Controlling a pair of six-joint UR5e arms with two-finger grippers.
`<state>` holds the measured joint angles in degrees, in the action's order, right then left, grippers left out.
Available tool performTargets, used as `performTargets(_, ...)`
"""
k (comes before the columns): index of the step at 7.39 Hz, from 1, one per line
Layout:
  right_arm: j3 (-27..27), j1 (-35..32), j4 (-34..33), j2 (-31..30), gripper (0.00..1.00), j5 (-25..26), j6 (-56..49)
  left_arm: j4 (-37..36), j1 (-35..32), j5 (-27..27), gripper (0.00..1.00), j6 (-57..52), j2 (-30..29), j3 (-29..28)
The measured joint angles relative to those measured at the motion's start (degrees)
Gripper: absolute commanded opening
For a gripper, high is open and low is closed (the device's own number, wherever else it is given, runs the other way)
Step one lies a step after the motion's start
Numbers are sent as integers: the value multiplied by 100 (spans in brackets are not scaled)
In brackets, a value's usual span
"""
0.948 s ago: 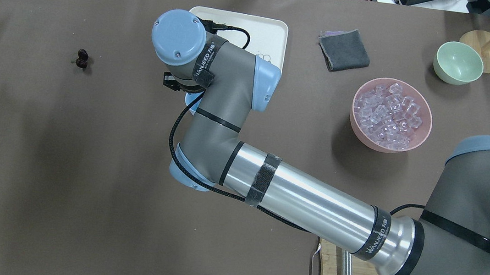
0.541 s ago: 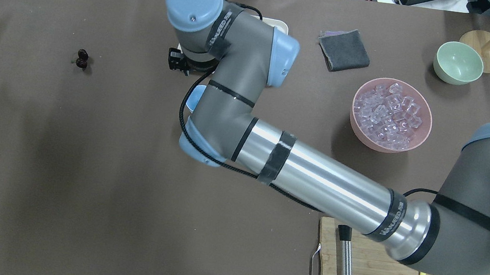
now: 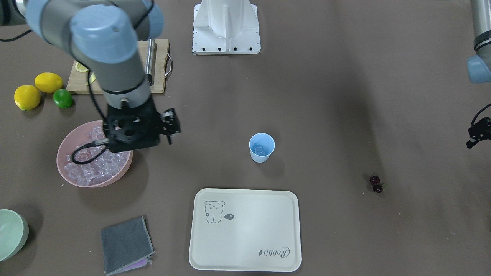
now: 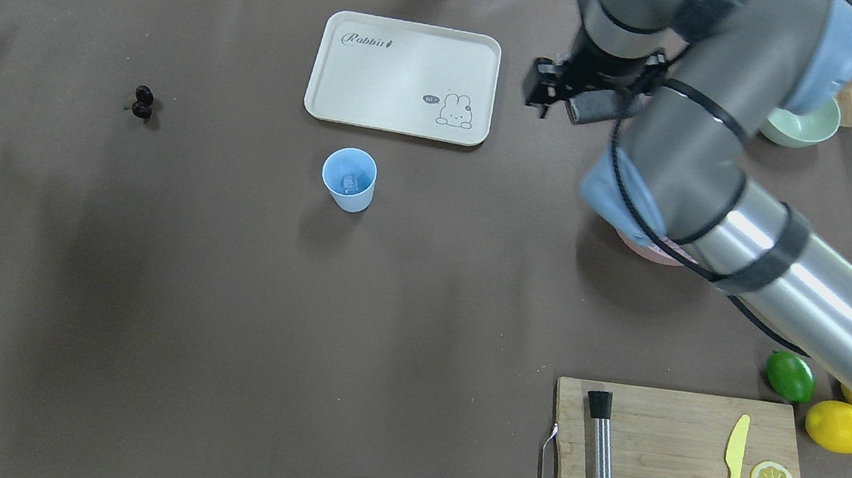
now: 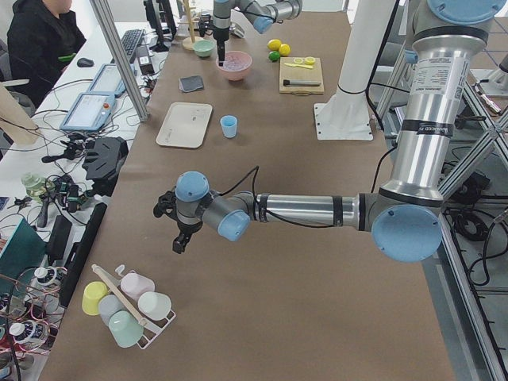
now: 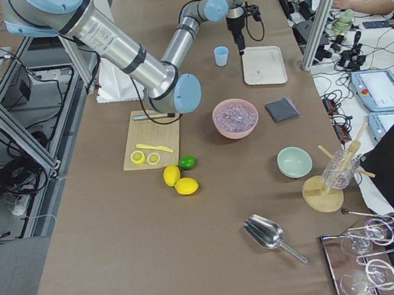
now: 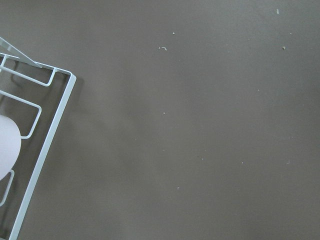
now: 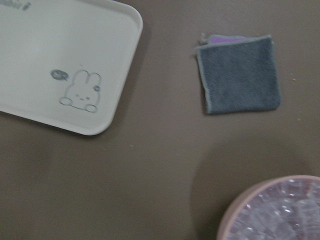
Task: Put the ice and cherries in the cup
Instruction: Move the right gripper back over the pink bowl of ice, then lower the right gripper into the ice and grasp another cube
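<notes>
The robot's right gripper will next close on an ice cube inside the pink bowl, toward the bowl's side (image 3: 98, 133) nearest the cutting board.
The light-blue cup (image 4: 349, 178) stands upright in front of the tray, with one ice cube in it, and also shows in the front view (image 3: 262, 147). The cherries (image 4: 142, 102) lie as a pair far to the left. More ice (image 3: 92, 165) fills the pink bowl (image 3: 73, 178), which my right arm mostly hides in the overhead view. My right gripper (image 3: 130, 140) hangs over the bowl's edge nearest the cup; its fingers are hidden, so I cannot tell its state. My left gripper (image 5: 178, 238) is far off beside a cup rack; I cannot tell its state.
A cream tray (image 4: 404, 76) lies behind the cup. A grey cloth (image 8: 240, 75) and a pale green bowl (image 3: 11, 234) lie beyond the pink bowl. A cutting board (image 4: 673, 460) with lemon slices, a lime (image 4: 790, 375) and lemons sit front right. A wire rack (image 7: 35, 135) is under the left wrist.
My right arm has swung right, from over the cup to the pink bowl. The cup, hidden under the arm before, now shows with an ice cube inside.
</notes>
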<state>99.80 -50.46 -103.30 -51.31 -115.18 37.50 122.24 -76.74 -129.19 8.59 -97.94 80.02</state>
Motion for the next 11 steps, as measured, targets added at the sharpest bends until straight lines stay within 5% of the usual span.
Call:
performTargets(2,506,-259,145,-1118,99,-264,-771,1,0,-1,97,30,-39,4)
performTargets(4,250,-263,899,-1731,99,-606,-888,1,1,-1,97,39,-53,27)
performTargets(6,-63,-171,1419,-1977,99,-755,-875,1,1,-1,97,59,-58,47)
performTargets(11,-20,-26,1528,-2133,93,-858,-787,5,2,-1,97,173,-103,57)
